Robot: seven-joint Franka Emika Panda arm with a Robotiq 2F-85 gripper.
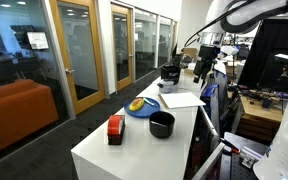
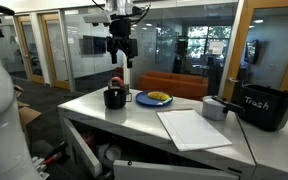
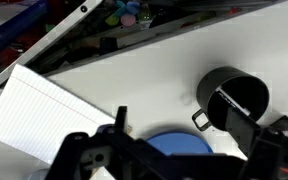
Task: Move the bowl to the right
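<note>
I need to next move my gripper to the black bowl's rim (image 1: 163, 112) (image 3: 212, 105), on the side that faces the white paper and blue plate, and close it there.
The black bowl (image 1: 162, 124) stands near the front of the white table (image 1: 134, 150), just beside the blue plate (image 1: 141, 107) that carries a yellow item. It also shows in an exterior view (image 2: 115, 98) and at the right of the wrist view (image 3: 234, 92), where a small loop sticks out at its side. My gripper (image 2: 121, 48) hangs high above the table, over the bowl and plate area, open and empty. It also shows in an exterior view (image 1: 206, 62). In the wrist view the gripper (image 3: 179, 118) has its dark fingers spread, with the plate (image 3: 179, 146) between them.
A red-and-black box (image 1: 115, 128) stands beside the plate. A sheet of white paper (image 2: 192, 128) lies mid-table, with a grey pot (image 2: 216, 108) and a black trash bin (image 2: 264, 106) beyond it. Glass office walls surround the table, and a cluttered bench is nearby.
</note>
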